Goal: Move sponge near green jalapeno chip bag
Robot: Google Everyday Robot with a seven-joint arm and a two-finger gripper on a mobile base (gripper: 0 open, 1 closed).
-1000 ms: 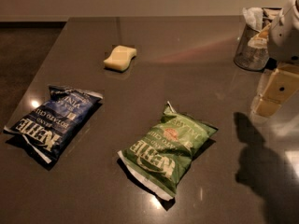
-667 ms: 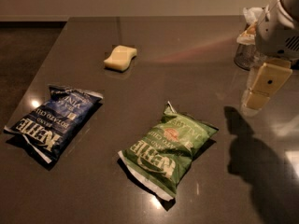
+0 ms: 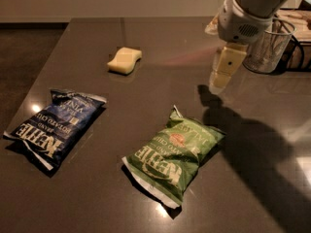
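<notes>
The robot's gripper needs to next move to the pale yellow sponge's middle [image 3: 125, 59] and close there, because the sponge belongs near the green jalapeno chip bag.
The sponge [image 3: 124, 60] is a small pale yellow block with wavy sides, lying on the dark table at the back left of centre. The green jalapeno chip bag [image 3: 174, 152] lies flat near the middle front, well apart from the sponge. My gripper [image 3: 221, 79] hangs from the white arm at the upper right, above the table. It is to the right of the sponge and behind the green bag, and it touches neither. It holds nothing that I can see.
A dark blue Kettle chip bag [image 3: 56, 126] lies at the front left. A wire mesh cup [image 3: 268, 45] stands at the back right, just behind the arm, with other items beside it. The table's left edge borders a dark floor.
The arm and gripper have moved left, from the right edge toward the table's middle. The sponge and both bags have not moved.
</notes>
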